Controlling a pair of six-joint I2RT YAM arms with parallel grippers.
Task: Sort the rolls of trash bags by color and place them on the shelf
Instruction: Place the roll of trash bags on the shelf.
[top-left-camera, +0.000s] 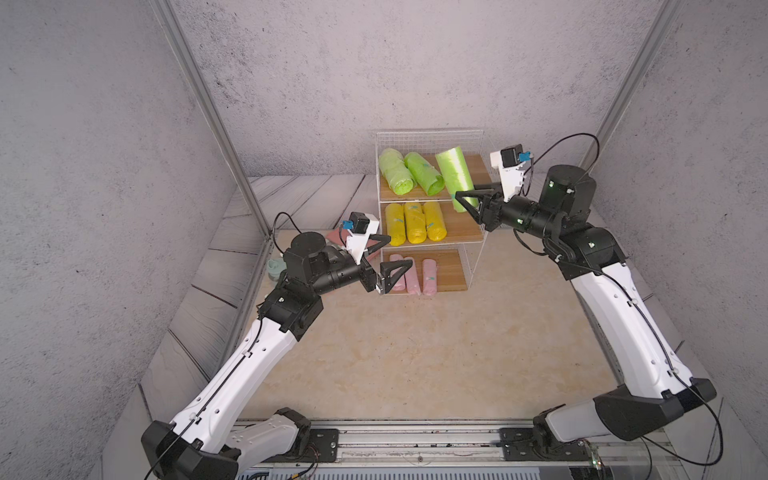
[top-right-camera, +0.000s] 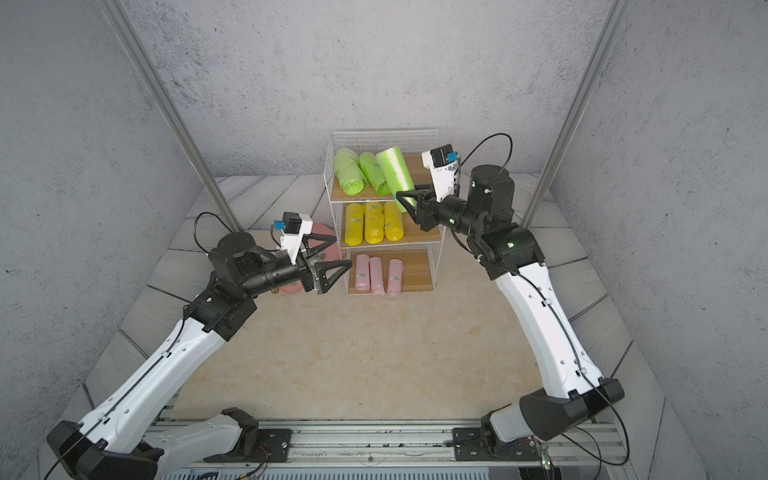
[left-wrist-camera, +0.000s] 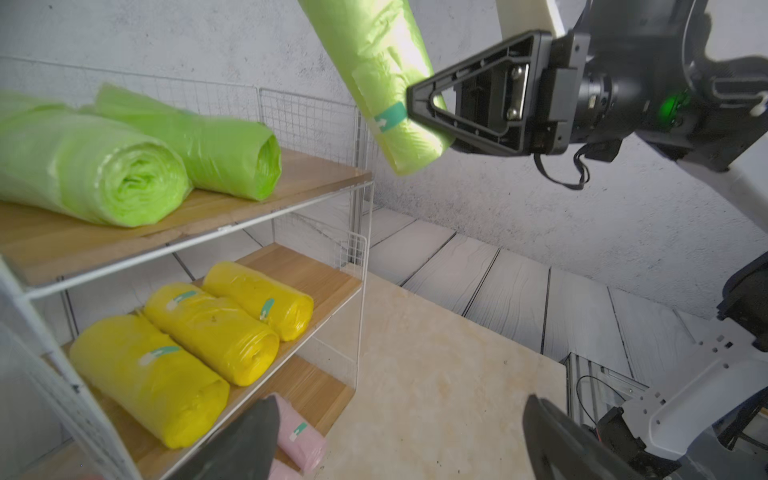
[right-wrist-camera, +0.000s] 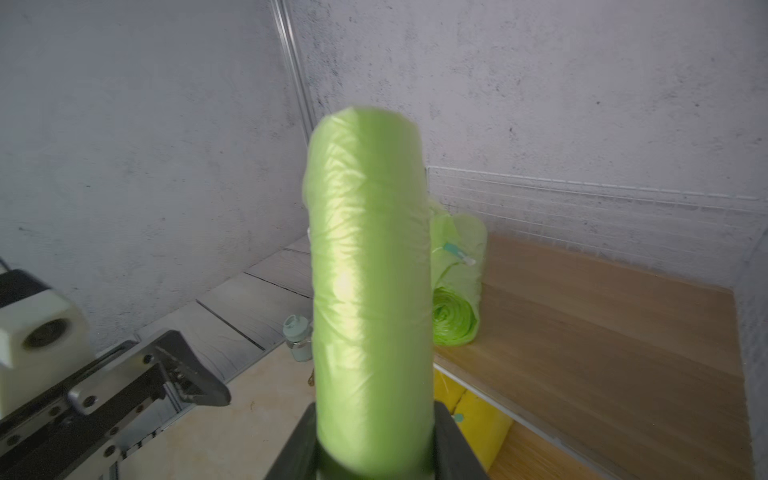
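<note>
Next, I let go of the green roll in my right gripper on the top board (top-left-camera: 450, 166) (right-wrist-camera: 524, 308), just beside the green rolls lying there.
The shelf (top-left-camera: 476, 166) (top-right-camera: 419, 166) stands at the back of the table. Two green rolls (top-left-camera: 409, 174) (left-wrist-camera: 95, 166) lie on its top board, three yellow rolls (top-left-camera: 413, 222) (left-wrist-camera: 208, 324) on the middle board, and three pink rolls (top-left-camera: 415, 274) (top-right-camera: 376, 272) on the bottom board. My right gripper (top-left-camera: 467, 199) (right-wrist-camera: 374, 440) is shut on the lower end of a third green roll (top-left-camera: 455, 174) (left-wrist-camera: 374, 70) (right-wrist-camera: 370, 270), held tilted over the bare right part of the top board. My left gripper (top-left-camera: 400, 250) (left-wrist-camera: 401, 415) stands open and empty just off the shelf's front left corner, near the height of the top board.
A pink tray (top-right-camera: 322, 230) lies left of the shelf, partly hidden behind my left arm. A small bottle with a pale teal cap (right-wrist-camera: 297, 336) stands at the table's left edge. Grey walls and metal posts (top-left-camera: 216, 124) close in the sides.
</note>
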